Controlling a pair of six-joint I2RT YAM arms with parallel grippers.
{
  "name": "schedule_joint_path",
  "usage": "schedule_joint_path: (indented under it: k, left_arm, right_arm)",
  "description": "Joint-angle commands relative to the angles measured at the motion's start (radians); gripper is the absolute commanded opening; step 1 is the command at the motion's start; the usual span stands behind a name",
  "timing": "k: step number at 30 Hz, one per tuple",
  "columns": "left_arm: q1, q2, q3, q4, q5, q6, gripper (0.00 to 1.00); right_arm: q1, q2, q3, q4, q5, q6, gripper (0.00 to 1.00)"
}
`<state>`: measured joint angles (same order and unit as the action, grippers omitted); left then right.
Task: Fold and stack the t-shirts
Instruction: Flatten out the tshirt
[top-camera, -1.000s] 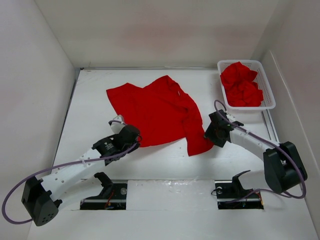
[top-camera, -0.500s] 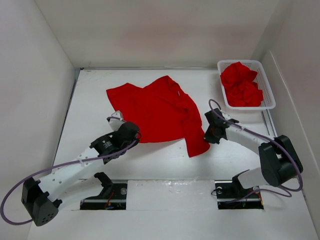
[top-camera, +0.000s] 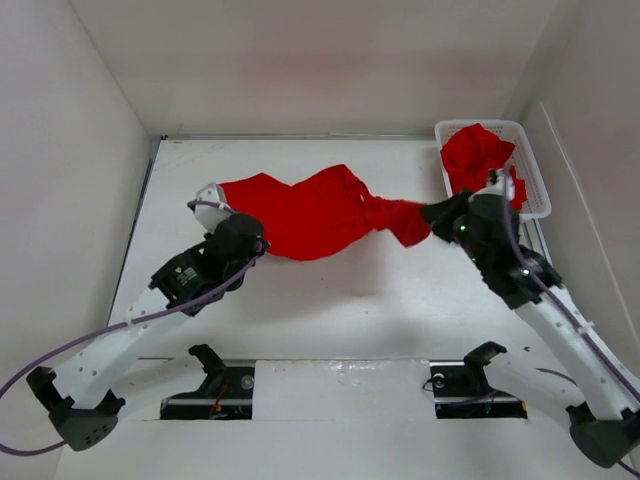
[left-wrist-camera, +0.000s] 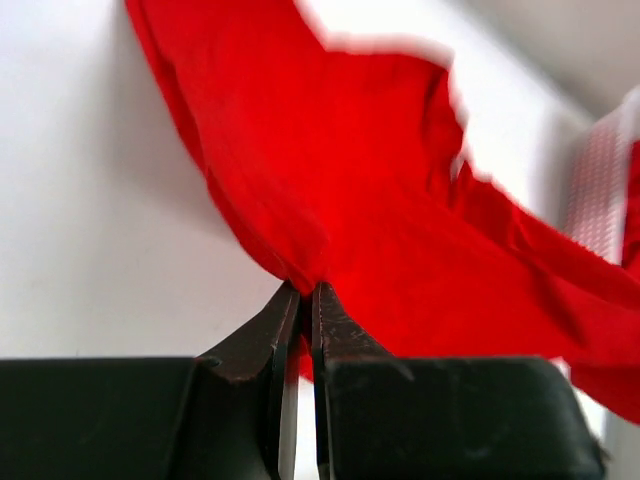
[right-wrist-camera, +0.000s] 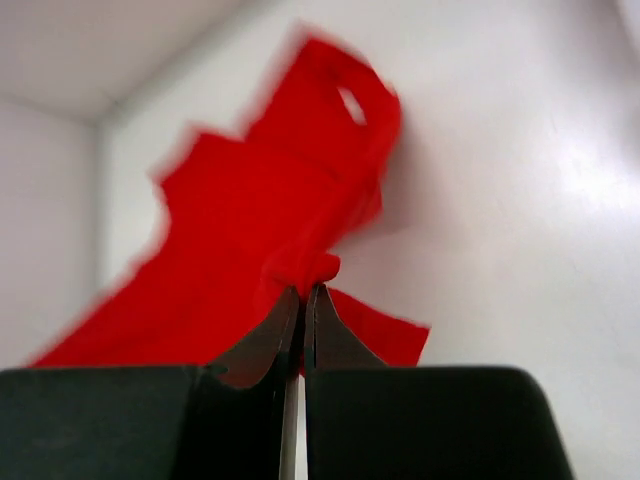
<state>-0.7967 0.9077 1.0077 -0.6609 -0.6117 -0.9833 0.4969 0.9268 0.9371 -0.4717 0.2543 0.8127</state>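
Observation:
Next, I release the red t-shirt's bunched end with my right gripper on the bare table (top-camera: 408, 304) just in front of my right arm's black mount.
A bright red t-shirt (top-camera: 315, 212) hangs stretched above the table between both arms. My left gripper (top-camera: 247, 238) is shut on its left edge; in the left wrist view the cloth (left-wrist-camera: 400, 230) is pinched at the gripper (left-wrist-camera: 307, 292). My right gripper (top-camera: 437, 214) is shut on the bunched right end, seen as crumpled cloth (right-wrist-camera: 270, 220) in the right wrist view at the gripper (right-wrist-camera: 303, 292). More red t-shirts (top-camera: 480, 152) lie crumpled in the basket.
The white mesh basket (top-camera: 535, 180) stands at the back right, just behind my right arm. White walls close in on the left, back and right. Two black mounts (top-camera: 215, 385) sit at the near edge.
The right gripper has closed on the shirt's right end. Both arms have lifted the shirt off the table and pulled it apart sideways, so it hangs stretched and bunched.

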Motion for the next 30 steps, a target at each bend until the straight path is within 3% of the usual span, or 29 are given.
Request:
schedule_joint_path:
  k: [1, 6, 10, 16, 23, 27, 29, 30]
  left_arm:
    - [0.004, -0.029, 0.139, -0.052, -0.177, 0.034, 0.00]
    - [0.004, -0.049, 0.396, -0.022, -0.281, 0.171, 0.00]
    - [0.004, -0.069, 0.567, 0.110, -0.228, 0.398, 0.00]
    - [0.004, -0.043, 0.842, 0.234, -0.033, 0.650, 0.00]
    - [0.004, 0.091, 1.158, 0.175, 0.191, 0.753, 0.00]
    - [0.004, 0.125, 1.204, 0.176, 0.179, 0.778, 0.00]
    - [0.004, 0.138, 1.177, 0.198, 0.121, 0.787, 0.00]
    - [0.004, 0.157, 1.152, 0.217, 0.027, 0.787, 0.00]
  right_arm:
    - [-0.014, -0.111, 0.162, 0.070, 0.150, 0.017, 0.00]
    - [-0.061, -0.121, 0.431, -0.017, 0.397, 0.017, 0.00]
    - [-0.070, -0.085, 0.690, -0.065, 0.494, -0.033, 0.00]
    - [-0.070, -0.049, 0.919, -0.062, 0.501, -0.158, 0.00]
    - [-0.070, -0.040, 1.152, -0.041, 0.386, -0.267, 0.00]
    - [-0.070, -0.020, 1.207, -0.041, 0.375, -0.300, 0.00]
    - [-0.070, 0.010, 1.207, -0.041, 0.375, -0.309, 0.00]
    - [-0.070, 0.021, 1.189, -0.053, 0.375, -0.310, 0.00]
